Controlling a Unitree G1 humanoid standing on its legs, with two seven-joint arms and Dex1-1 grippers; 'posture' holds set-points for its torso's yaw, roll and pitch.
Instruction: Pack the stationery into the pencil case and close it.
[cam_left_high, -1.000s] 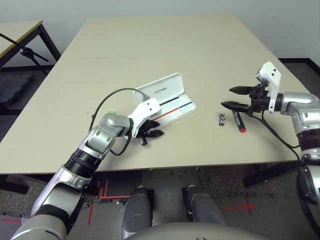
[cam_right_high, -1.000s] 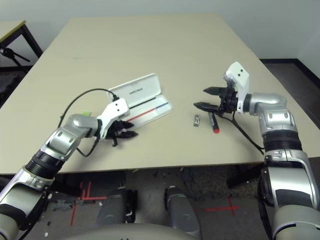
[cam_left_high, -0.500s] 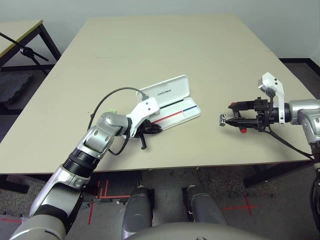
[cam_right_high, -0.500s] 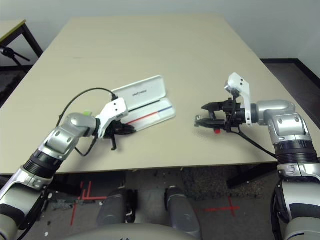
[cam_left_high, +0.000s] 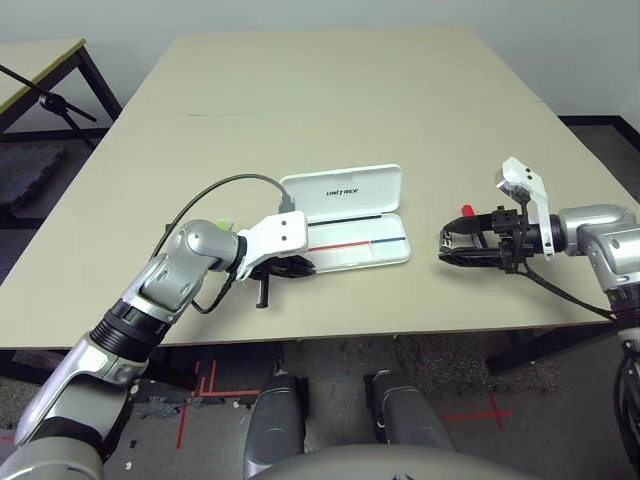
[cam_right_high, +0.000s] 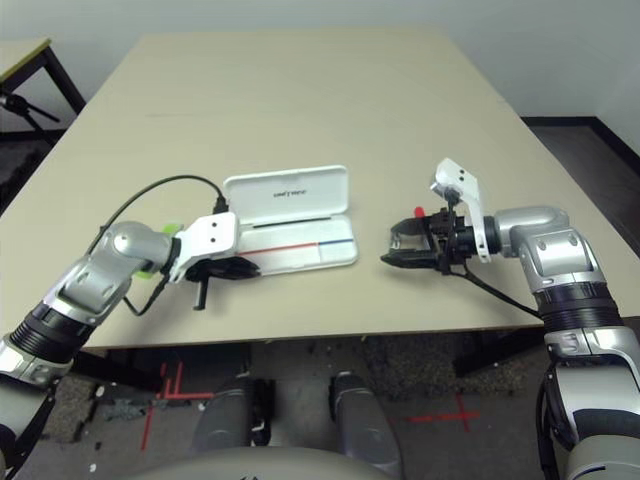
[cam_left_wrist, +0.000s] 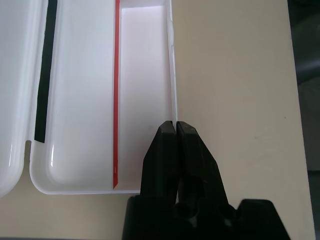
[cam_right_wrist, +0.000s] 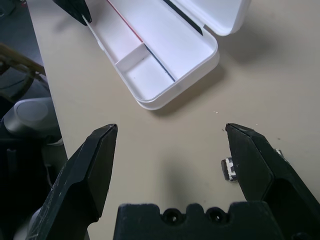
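Next, the robot's right gripper will move to the red marker, past the small silver-and-black piece, and close on the middle of the marker's body (cam_left_high: 479, 238).
The white pencil case (cam_left_high: 355, 243) lies open near the table's front, its lettered lid (cam_left_high: 342, 189) folded back and a red-and-blue stripe inside. My left gripper (cam_left_wrist: 176, 126) is shut on the case's near wall at its left end. A lime-green highlighter (cam_left_high: 222, 226) peeks out behind my left forearm. My right gripper (cam_left_high: 446, 245) hangs open just right of the case, low over the table. The small silver-and-black piece (cam_right_wrist: 227, 169) lies beside one of its fingers (cam_right_wrist: 255, 165), partly hidden. One end of the red marker (cam_left_high: 467, 211) shows behind the gripper.
The table's front edge (cam_left_high: 400, 330) runs close below both grippers. A black cable (cam_left_high: 215, 195) loops over my left wrist. A second table and a black stand (cam_left_high: 45, 100) sit off to the far left. The far half of the table is bare.
The pencil case has turned and slid a little to the front and right while my left gripper moved slightly left, and now lies level across the table. My right gripper moved left and down over the metallic piece and marker.
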